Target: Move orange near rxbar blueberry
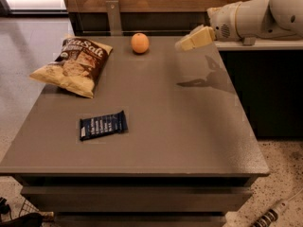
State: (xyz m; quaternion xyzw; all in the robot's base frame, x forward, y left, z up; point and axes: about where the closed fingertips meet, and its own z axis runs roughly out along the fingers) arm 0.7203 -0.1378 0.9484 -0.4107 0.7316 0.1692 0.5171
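The orange at the far edge of the grey table is next, so I will move my gripper there and close it around the middle of the orange (140, 43).
The orange (139, 42) is a small round fruit at the far edge of the grey table (180, 126), near the middle. The rxbar blueberry (102, 125) is a flat navy wrapper with white lettering, lying at the front left of the table. My gripper (185, 42) reaches in from the right, held above the far right part of the table, to the right of the orange and apart from it. It holds nothing.
A yellow-and-brown chip bag (73, 65) lies at the far left of the table. A metal post (113, 17) and a glass-and-wood wall stand behind the table. A dark counter (265, 79) is on the right. A cable lies on the floor (272, 214).
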